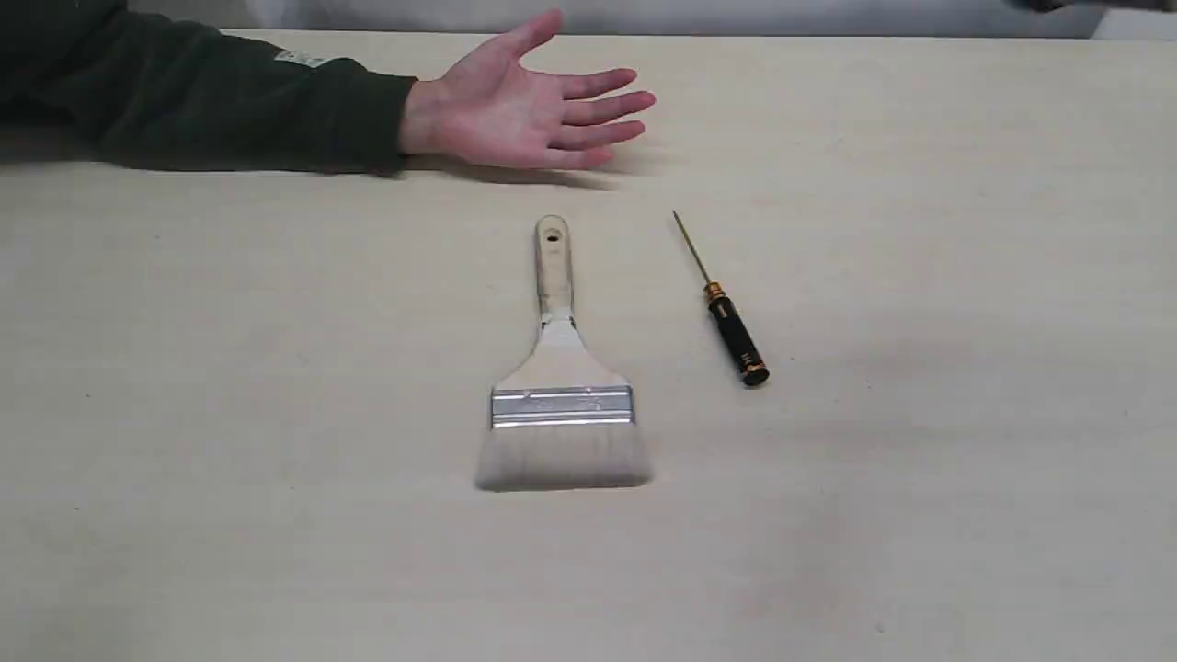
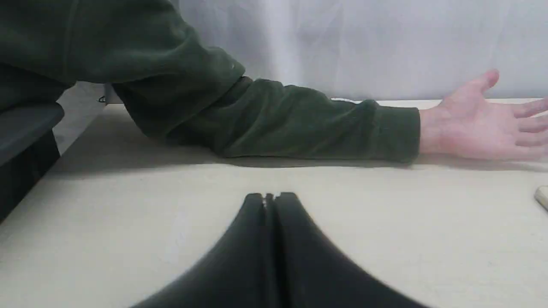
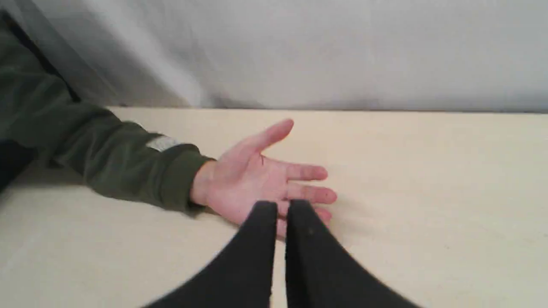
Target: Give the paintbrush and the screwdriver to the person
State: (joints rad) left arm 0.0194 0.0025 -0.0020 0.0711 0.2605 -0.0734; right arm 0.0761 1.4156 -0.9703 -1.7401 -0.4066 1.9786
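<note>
The robot's right gripper needs to next go to the middle of the black handle (image 1: 734, 331) of the screwdriver, beside the paintbrush, and close there.
The paintbrush (image 1: 561, 368) lies flat mid-table, pale bristles toward the near edge and its holed handle pointing at the person's hand (image 1: 524, 110). To its right lies the screwdriver (image 1: 731, 331), black handle nearer, thin shaft angled away. The hand rests palm up and empty at the far side, in a dark green sleeve (image 1: 230, 101). Neither gripper shows in the exterior view. My left gripper (image 2: 269, 196) is shut and empty above bare table, short of the sleeve. My right gripper (image 3: 281, 206) holds nothing, its fingers almost touching, in front of the open palm (image 3: 252, 179).
The beige table (image 1: 919, 460) runs to a pale wall at the back. The person's forearm lies along the far left edge. A dark object (image 2: 25, 141) stands beside the table's left end in the left wrist view.
</note>
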